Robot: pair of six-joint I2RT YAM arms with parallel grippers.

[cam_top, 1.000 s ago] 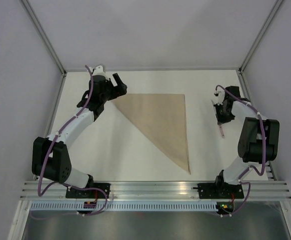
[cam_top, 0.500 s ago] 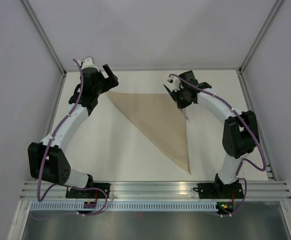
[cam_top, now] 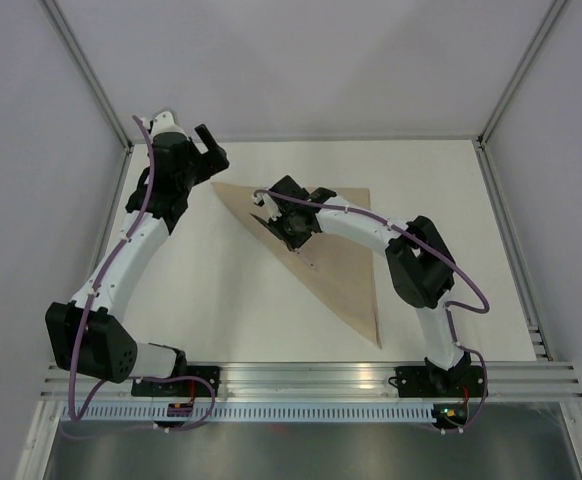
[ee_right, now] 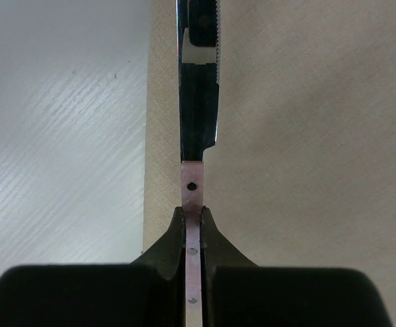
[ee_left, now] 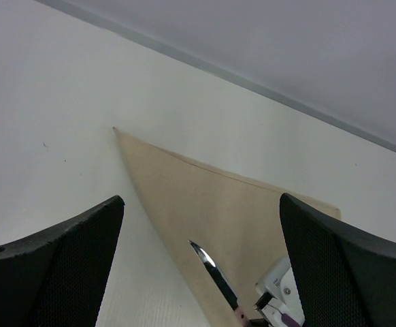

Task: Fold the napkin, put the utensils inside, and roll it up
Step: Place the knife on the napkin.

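Observation:
I have the knife in my right gripper, held nearly level above the napkin just inside the slanted edge. I should lay it down flat on the napkin just inside its long slanted edge (cam_top: 284,254) (ee_right: 199,133).
The tan napkin (cam_top: 339,235) lies folded into a triangle, its long slanted edge facing left and near. My right gripper (cam_top: 298,244) is shut on the pinkish handle of a knife (ee_right: 199,116), one of the utensils. The blade is held nearly level just inside the slanted edge of the napkin (ee_right: 307,136), a little above the cloth. The knife (ee_left: 215,269) also shows low in the left wrist view, above the napkin (ee_left: 205,197). My left gripper (cam_top: 214,146) hangs open and holds nothing, raised near the napkin's far left corner.
The white table (cam_top: 221,300) is bounded by a metal frame, with grey walls at the back and on both sides. An aluminium rail (cam_top: 311,378) with both arm bases runs along the near edge. The right arm reaches across the napkin from the right.
The right arm has swung from the table's right side leftward across the napkin, carrying the knife to the slanted edge. The left gripper has drawn back toward the far left corner, still open.

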